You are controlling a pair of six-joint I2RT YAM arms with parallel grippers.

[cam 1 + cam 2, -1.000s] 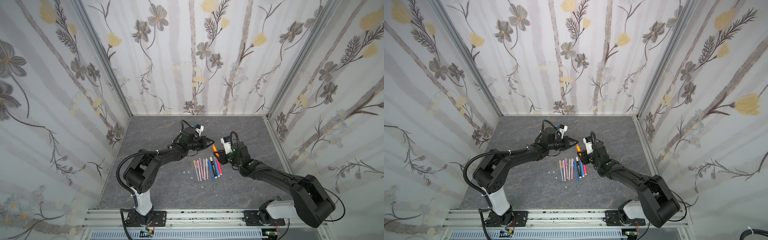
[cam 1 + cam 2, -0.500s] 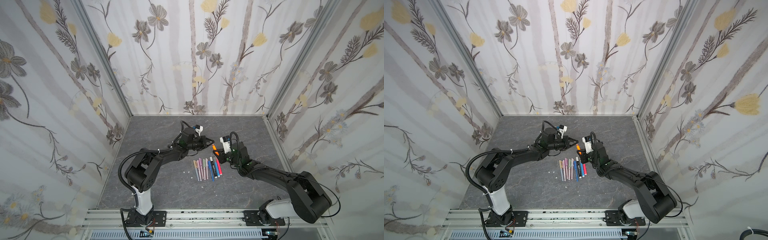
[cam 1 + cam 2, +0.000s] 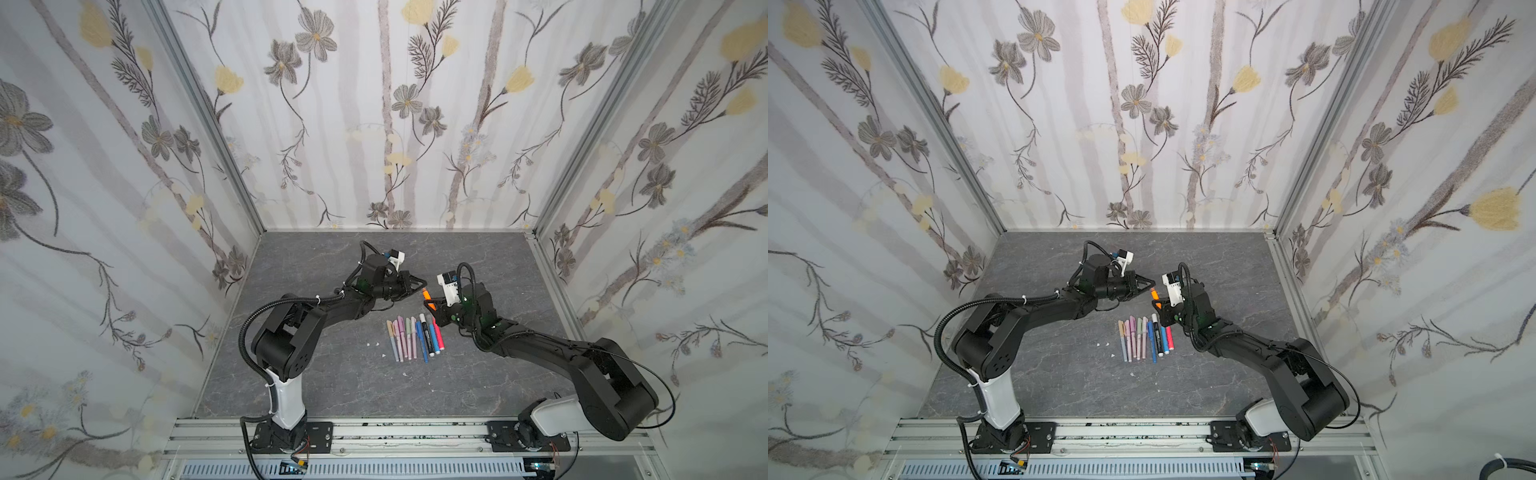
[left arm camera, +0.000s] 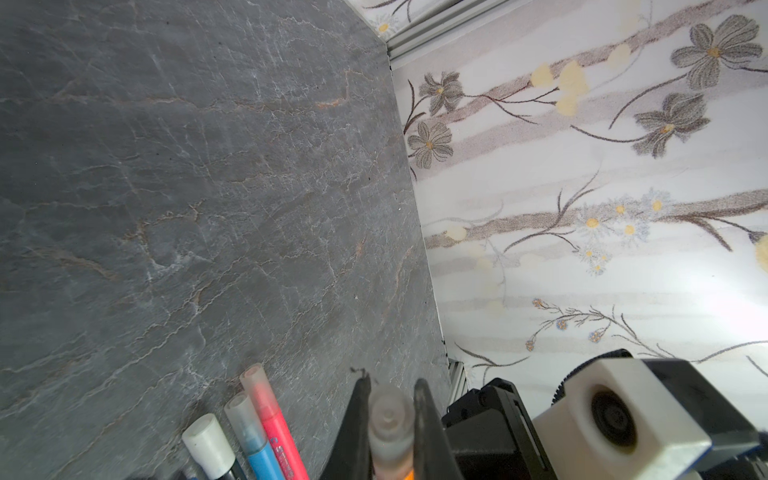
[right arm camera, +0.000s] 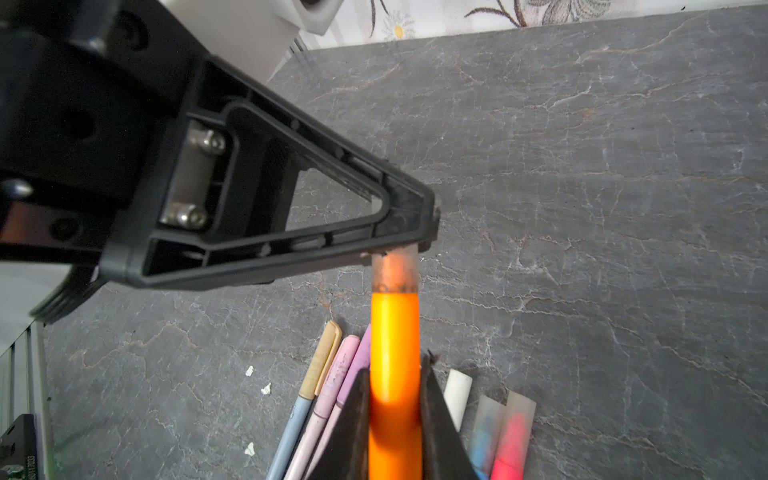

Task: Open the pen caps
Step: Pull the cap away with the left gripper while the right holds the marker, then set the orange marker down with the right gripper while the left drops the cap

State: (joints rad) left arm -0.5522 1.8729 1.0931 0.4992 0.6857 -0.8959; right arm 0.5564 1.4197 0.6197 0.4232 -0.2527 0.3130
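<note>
I should use my right gripper to set the orange pen down on the bare grey table (image 3: 465,316), there beside the red pen.
An orange pen (image 3: 425,296) (image 3: 1154,294) hangs tilted above the table between both arms. My right gripper (image 5: 395,370) (image 3: 432,308) is shut on its orange barrel (image 5: 395,353). Its clear cap (image 5: 395,272) (image 4: 390,419) is still seated on the barrel, and my left gripper (image 4: 391,384) (image 3: 419,285) (image 3: 1148,282) is shut on that cap from the side. Below, several more capped pens (image 3: 413,338) (image 3: 1144,336) lie side by side in a row on the grey table.
In the row lie a white-capped black marker (image 4: 208,446), a blue pen (image 4: 245,419) and a red pen (image 4: 266,399), both with clear caps. Small white specks (image 3: 372,344) lie left of the row. Flowered walls (image 3: 386,124) enclose the table.
My right gripper's jaws have closed on the orange pen's barrel. The left gripper has stayed shut on the cap; both arms have hardly moved.
</note>
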